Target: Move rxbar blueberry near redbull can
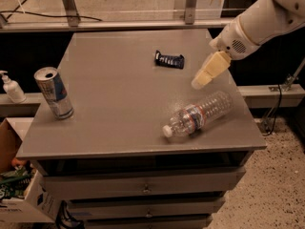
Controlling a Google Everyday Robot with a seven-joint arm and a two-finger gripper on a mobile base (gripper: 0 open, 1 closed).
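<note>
The rxbar blueberry's far end [178,61] points away from the redbull can, and my right gripper will close on it next.
The rxbar blueberry [169,59] is a small dark navy bar lying flat on the far middle of the grey table [119,99]. The redbull can [54,93] stands upright near the table's left edge, silver and blue with an open silver top. My gripper [201,81] hangs on the white arm coming in from the upper right. It hovers above the table to the right of the bar, a little nearer the front, and touches nothing.
A clear plastic water bottle [199,114] with a red-and-white label lies on its side at the front right. A soap dispenser [11,87] stands on a ledge to the left. A cardboard box [14,185] sits on the floor at lower left. Drawers are under the table.
</note>
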